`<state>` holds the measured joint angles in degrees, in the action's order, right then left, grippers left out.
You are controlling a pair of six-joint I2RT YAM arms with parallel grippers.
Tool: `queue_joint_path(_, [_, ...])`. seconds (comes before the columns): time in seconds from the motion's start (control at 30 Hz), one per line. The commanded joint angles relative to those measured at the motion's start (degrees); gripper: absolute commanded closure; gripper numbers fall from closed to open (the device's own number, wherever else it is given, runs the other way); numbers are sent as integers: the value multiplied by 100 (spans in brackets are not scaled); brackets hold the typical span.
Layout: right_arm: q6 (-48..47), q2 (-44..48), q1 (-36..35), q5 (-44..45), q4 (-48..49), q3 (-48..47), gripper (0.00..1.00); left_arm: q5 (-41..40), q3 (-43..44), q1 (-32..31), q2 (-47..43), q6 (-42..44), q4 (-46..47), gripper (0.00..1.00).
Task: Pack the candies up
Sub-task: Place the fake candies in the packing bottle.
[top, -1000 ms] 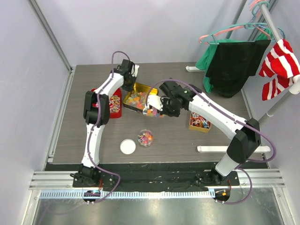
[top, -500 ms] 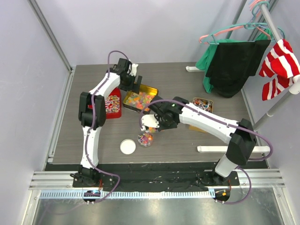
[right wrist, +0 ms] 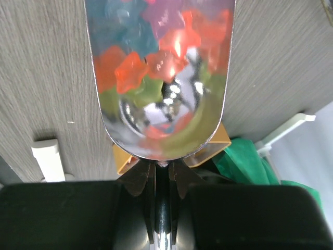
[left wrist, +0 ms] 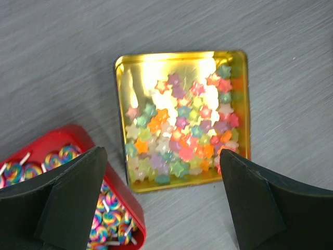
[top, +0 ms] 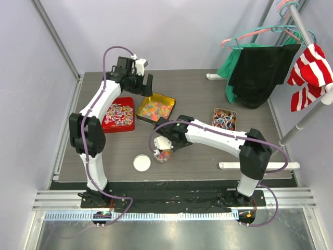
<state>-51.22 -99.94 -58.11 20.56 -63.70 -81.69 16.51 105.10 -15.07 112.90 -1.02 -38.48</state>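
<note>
The metal scoop will go down on the bare table (top: 193,111) (right wrist: 263,62) between the gold tin and the orange tin, set there by my right gripper.
The candies are pastel stars (left wrist: 182,135) filling a gold tin (top: 167,99) (left wrist: 118,83). Above and behind the tin hangs my left gripper (top: 138,82) (left wrist: 162,203), open with nothing between its black fingers (left wrist: 67,198). My right gripper (top: 167,140) (right wrist: 162,177) is shut on the handle of a shiny metal scoop (right wrist: 208,125) holding orange, red, green and purple star candies (right wrist: 130,70). The scoop (top: 163,144) hovers just over a small clear jar (top: 163,155) partly filled with candies.
A red tray (top: 111,128) (left wrist: 112,182) of swirl lollipops lies left of the gold tin. The jar's white lid (top: 141,163) sits beside the jar. An orange tin (top: 223,119) of lollipops stands right. A clothes rack with garments (top: 260,67) fills the back right.
My left gripper opened and drew back and left, away from the gold tin's rim. My right arm carried the loaded scoop from the gold tin forward to above the jar.
</note>
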Motion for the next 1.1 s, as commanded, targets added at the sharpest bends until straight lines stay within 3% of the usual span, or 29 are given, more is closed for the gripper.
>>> queue_joint_path(0.0, [-125,-148,-183,554,-326,-409,99,133,-437,320,-576,75,77,6])
queue_joint_path(0.3, [-142,-307,-333,1020,-397,-488,99,159,-1570,733,-1559,339,157,5])
queue_joint_path(0.83, [-72,27,-597,1522,-1004,-752,99,115,-2283,980,-2378,409,201,2])
queue_joint_path(1.0, [-2,256,-299,1031,-1065,-910,99,142,-2459,980,-2483,435,236,2])
queue_joint_path(1.07, [77,265,245,471,-943,-1155,99,194,-2520,988,-2519,514,271,2])
